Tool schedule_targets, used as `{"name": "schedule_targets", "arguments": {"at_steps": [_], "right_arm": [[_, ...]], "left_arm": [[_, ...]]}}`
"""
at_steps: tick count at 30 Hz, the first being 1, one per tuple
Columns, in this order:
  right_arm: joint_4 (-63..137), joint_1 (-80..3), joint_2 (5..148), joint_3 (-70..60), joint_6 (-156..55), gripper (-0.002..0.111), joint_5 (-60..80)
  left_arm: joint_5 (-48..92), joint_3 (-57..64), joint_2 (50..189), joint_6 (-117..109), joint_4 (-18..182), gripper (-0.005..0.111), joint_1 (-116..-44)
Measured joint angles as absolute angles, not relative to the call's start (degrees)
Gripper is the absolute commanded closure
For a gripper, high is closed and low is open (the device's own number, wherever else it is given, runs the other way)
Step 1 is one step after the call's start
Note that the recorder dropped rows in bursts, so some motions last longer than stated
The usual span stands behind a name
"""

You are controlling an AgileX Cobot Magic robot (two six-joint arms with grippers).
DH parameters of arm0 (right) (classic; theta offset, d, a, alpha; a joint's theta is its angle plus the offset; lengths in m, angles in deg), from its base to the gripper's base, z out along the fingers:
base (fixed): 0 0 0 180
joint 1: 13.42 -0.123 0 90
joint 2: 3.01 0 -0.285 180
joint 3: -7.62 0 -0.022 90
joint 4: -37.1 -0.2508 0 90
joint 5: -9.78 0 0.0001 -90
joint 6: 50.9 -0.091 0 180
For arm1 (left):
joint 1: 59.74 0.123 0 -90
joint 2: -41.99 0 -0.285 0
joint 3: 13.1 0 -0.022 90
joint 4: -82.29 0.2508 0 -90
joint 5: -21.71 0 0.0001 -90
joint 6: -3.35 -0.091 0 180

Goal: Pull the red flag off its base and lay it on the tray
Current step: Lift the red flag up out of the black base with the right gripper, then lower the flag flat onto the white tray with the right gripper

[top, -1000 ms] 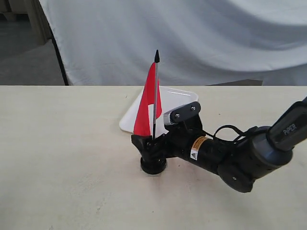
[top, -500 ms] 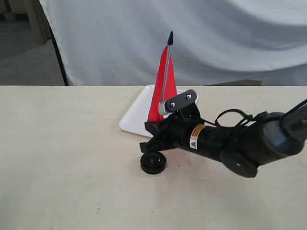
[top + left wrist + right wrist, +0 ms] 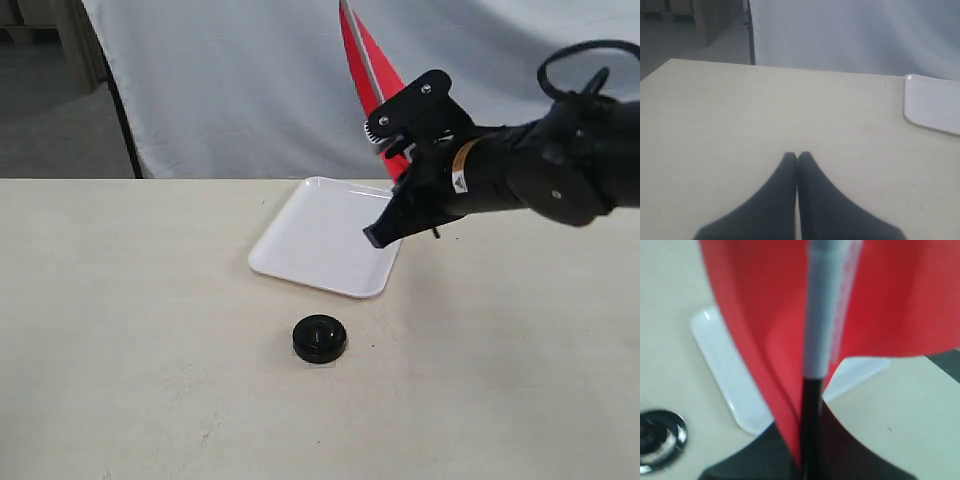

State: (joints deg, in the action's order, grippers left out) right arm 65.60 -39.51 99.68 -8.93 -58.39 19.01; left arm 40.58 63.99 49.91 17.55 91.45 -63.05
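Observation:
Next, I release the red flag from my right gripper across the middle of the white tray (image 3: 320,244) (image 3: 785,344), behind the black base.
My right gripper (image 3: 385,232) is shut on the black lower pole of the red flag (image 3: 364,55), held in the air above the right part of the white tray (image 3: 320,240). The flag tilts up and left, its top cut off by the frame edge. In the right wrist view the red flag (image 3: 880,295) and its pole fill the picture, with the tray (image 3: 725,375) and the black base (image 3: 657,440) below. The base (image 3: 320,339) stands empty on the table in front of the tray. My left gripper (image 3: 797,156) is shut on nothing, over bare table.
A white cloth backdrop (image 3: 250,80) hangs behind the beige table (image 3: 120,330). One corner of the tray (image 3: 935,105) shows in the left wrist view. The left arm is outside the exterior view.
The flag came out of the base. My right gripper has carried it up and to the right, from the base to above the tray. The base stayed in place.

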Motion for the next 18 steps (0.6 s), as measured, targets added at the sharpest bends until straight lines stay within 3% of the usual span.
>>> {"name": "schedule_targets", "arguments": {"at_steps": [8, 18], "right_arm": [[89.0, -40.1, 109.8, 5.4, -56.5, 0.109, 46.0], [129.3, -41.2, 128.2, 14.3, -56.4, 0.109, 51.6]], "left_arm": [[40.6, 64.0, 49.9, 17.5, 91.5, 0.107, -63.0], [40.6, 64.0, 49.9, 17.5, 91.5, 0.107, -63.0]]}}
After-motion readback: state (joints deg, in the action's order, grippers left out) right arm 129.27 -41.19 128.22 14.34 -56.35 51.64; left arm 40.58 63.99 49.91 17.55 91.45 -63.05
